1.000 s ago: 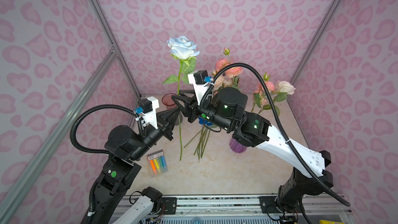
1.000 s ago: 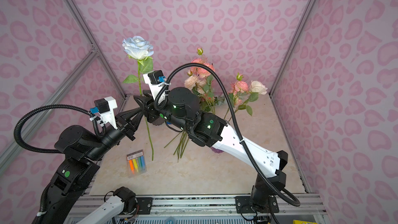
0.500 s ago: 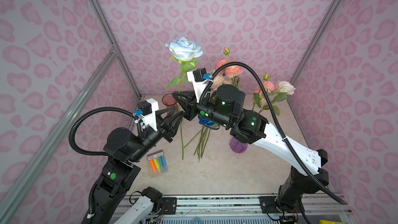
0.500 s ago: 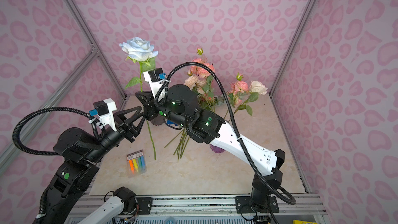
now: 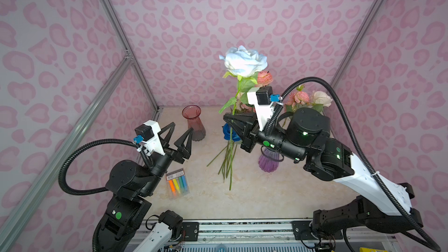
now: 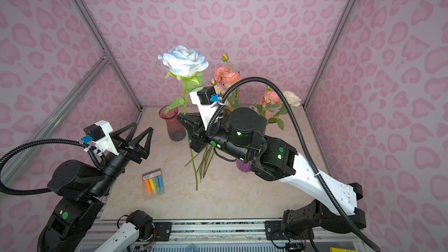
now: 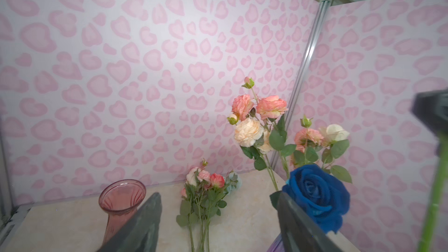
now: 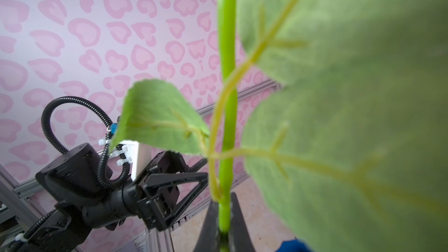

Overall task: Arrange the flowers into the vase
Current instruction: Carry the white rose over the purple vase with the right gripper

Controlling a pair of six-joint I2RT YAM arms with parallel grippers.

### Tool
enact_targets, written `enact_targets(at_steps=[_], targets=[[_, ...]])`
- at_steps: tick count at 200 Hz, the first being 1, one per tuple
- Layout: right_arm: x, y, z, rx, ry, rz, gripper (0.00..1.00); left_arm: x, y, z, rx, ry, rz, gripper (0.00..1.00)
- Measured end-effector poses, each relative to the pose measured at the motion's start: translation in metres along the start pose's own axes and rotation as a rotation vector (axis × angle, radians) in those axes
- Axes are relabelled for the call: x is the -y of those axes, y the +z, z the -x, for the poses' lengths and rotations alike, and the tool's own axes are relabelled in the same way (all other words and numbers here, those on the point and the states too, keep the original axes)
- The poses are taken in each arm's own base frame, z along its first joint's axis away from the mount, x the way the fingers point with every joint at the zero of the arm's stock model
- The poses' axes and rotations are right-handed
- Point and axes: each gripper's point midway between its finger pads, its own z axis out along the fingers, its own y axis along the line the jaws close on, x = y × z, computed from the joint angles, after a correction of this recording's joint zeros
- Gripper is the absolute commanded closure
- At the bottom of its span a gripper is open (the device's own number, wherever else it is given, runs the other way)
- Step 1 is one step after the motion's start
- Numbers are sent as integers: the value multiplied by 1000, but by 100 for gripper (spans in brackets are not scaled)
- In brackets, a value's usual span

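The pale blue rose with its green stem, now held upright in mid-air, will be let go by my right gripper, standing inside the purple vase [image 5: 269, 159].
My right gripper [image 5: 228, 118] [image 6: 181, 118] [image 8: 224, 214] is shut on the green stem [image 8: 226, 93] of a pale blue rose [image 5: 243, 61] [image 6: 184, 60], held upright in mid-air with its head high. My left gripper [image 5: 182, 127] [image 6: 143, 127] [image 7: 218, 204] stands open and empty to the left, apart from the stem. A purple vase [image 5: 268, 163] [image 6: 242, 166] under my right arm holds pink and cream flowers [image 7: 257, 117]; a deep blue rose [image 7: 317, 197] shows beside it. A loose bunch of flowers [image 7: 206, 190] lies on the table.
An empty red glass vase [image 5: 194, 123] [image 6: 172, 124] [image 7: 121, 202] stands at the back, just beyond my left fingertips. A clear pack of coloured markers [image 5: 178, 184] [image 6: 154, 184] lies near the front left. Pink patterned walls close in three sides.
My left gripper opened, let go of the pale blue rose's stem and drew back to the left. My right gripper shut on the stem and carried the rose to the right.
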Motion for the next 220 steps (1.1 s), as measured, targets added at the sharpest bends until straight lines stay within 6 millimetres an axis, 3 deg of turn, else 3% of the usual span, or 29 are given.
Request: enact_targets(at_steps=[43,68,100,115,134,158,181,202,220], targets=[[65,-76,23,55,-82,-276,97,-41,18,-52,-132,-28,216,25],[115,-112,33,74,-129,-481,98,-63,24,-78,-190,-44,327,25],[174,-140,49,112,-172,-726,98,-79,35,-106,-253,-80,415,25],[196,-138,57,125,-178,-797,98,-81,41,-120,-289,-94,429,25],[216,-120,63,123,-182,-821,98,-83,45,-131,-321,-112,436,25],[236,-92,51,77,-186,-810,99,-82,46,-143,-347,-135,429,25],[255,-80,42,63,-170,-819,99,-84,44,-154,-367,-145,434,25],[262,-69,17,34,-136,-793,97,-83,44,-162,-386,-152,426,25],[267,-61,-23,-24,-84,-759,97,-84,46,-171,-397,-165,423,25]])
